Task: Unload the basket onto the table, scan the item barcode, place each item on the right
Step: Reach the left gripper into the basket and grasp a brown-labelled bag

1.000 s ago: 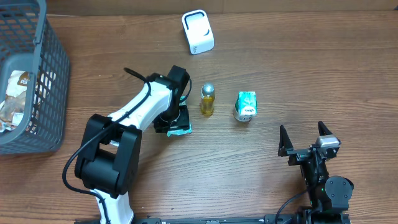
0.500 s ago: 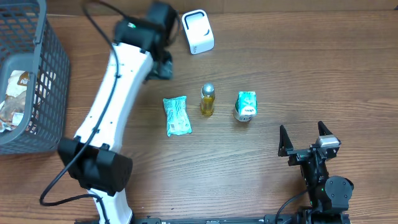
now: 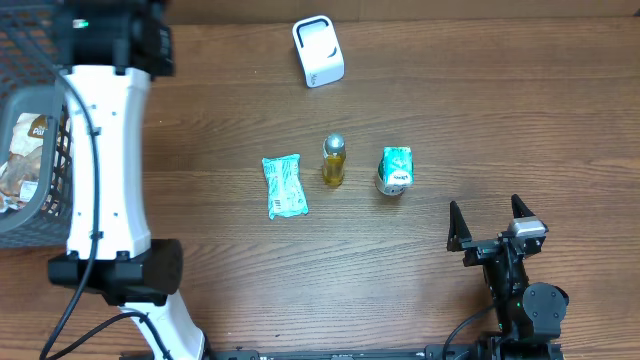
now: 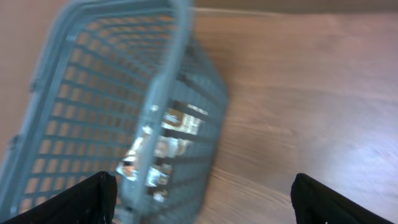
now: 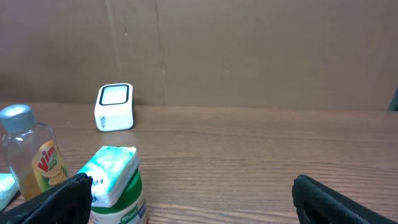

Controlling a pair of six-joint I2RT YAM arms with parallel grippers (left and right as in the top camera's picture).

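Observation:
I need to next reach into the grey basket with my left gripper and close it on the clear window (image 3: 19, 174) below the wrapped package's brown label.
A white barcode scanner (image 3: 318, 50) stands at the back of the table, also seen in the right wrist view as the scanner (image 5: 115, 107). Three items lie in a row mid-table: a flat teal packet (image 3: 284, 186), a yellow bottle (image 3: 334, 161) with a silver cap, and a green-and-white jar (image 3: 396, 170) with a teal pack on top. My left arm (image 3: 105, 120) reaches to the far left corner. My left gripper (image 4: 200, 205) is open and empty above the table, just right of the grey basket (image 4: 112, 93), which looks blurred. My right gripper (image 3: 492, 225) rests open near the front right, empty.
The grey basket (image 3: 70, 110) at the left edge holds several wrapped packages (image 3: 25, 160). A brown wall (image 5: 249, 50) backs the table behind the scanner. The right wrist view shows the bottle (image 5: 31, 158) and jar (image 5: 115, 186) at its left.
The left gripper has let go of the teal packet, leaving it on the table, then risen and swung back and left toward the basket, opening wider. The right arm has not moved.

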